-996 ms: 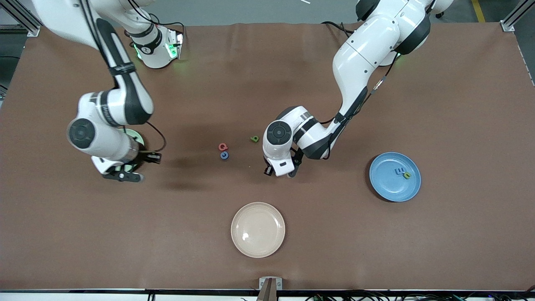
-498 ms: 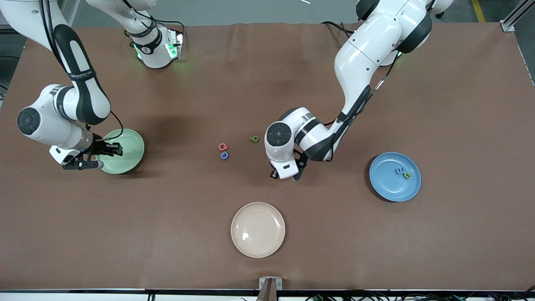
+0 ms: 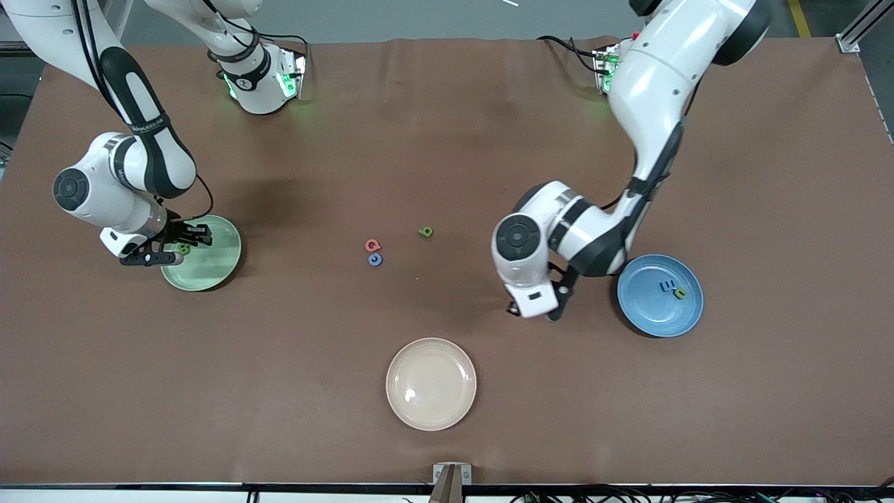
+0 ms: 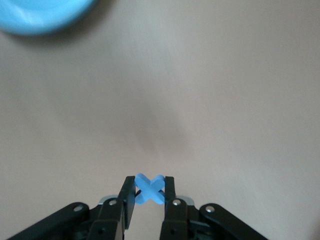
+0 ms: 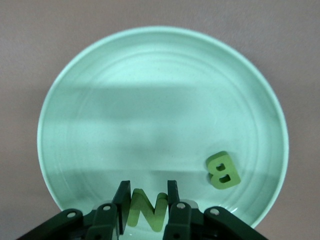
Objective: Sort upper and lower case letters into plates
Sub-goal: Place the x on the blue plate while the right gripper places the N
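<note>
Next, I release the left gripper's blue letter x, now over bare table, in the blue plate point(image 3: 650, 288), close beside the blue m.
My left gripper point(image 3: 536, 312) point(image 4: 149, 182) is shut on a blue letter x point(image 4: 150, 188), over bare table beside the blue plate point(image 3: 646, 314) point(image 4: 40, 15). That plate holds a blue m point(image 3: 667, 285) and a small green letter point(image 3: 679, 293). My right gripper point(image 3: 178, 246) point(image 5: 146, 192) is shut on a green N point(image 5: 146, 207) over the mint green plate point(image 3: 209, 262) point(image 5: 150, 100), where a green B point(image 5: 223, 170) lies. A red Q point(image 3: 373, 245), a blue C point(image 3: 375, 260) and a green d point(image 3: 425, 231) lie loose mid-table.
A cream-beige plate point(image 3: 431, 383) with nothing in it sits nearer the front camera than the loose letters. Both arm bases stand along the table's back edge.
The left gripper shut on the blue x and carried it from mid-table toward the blue plate. The right gripper swung outward and came down over the mint plate.
</note>
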`<action>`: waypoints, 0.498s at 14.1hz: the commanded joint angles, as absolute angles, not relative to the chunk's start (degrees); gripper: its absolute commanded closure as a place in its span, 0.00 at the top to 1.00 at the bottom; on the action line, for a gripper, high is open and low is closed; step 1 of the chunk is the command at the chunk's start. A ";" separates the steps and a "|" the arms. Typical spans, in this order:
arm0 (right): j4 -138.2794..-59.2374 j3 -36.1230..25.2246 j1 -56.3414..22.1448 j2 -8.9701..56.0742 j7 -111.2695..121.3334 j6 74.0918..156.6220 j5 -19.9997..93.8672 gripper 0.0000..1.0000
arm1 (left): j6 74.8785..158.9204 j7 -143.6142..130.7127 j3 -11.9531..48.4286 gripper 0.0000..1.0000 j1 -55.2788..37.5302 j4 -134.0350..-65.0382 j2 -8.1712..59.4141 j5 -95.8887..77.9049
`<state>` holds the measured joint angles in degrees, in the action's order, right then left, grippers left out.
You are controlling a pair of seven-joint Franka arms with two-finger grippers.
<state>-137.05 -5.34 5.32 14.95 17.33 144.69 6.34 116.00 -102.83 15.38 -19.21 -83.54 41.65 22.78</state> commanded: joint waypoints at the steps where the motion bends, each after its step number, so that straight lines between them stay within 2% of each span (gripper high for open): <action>1: -139.39 -4.31 6.77 13.09 17.84 146.42 6.15 0.07 | 118.81 -96.52 16.96 0.02 -12.42 -96.48 31.93 23.99; 4: -139.83 -4.31 6.77 13.71 17.84 147.83 6.15 0.08 | 127.67 -87.48 18.19 0.03 -3.72 -107.11 26.38 24.08; 7: -140.27 -4.31 6.77 13.89 17.84 147.83 6.15 0.09 | 135.42 -76.85 18.28 0.04 3.93 -113.54 25.49 24.43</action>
<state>-138.31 -5.31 5.38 14.96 17.33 146.63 6.34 130.40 -81.88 17.30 -0.31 -107.09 28.05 23.28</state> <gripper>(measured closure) 0.661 0.727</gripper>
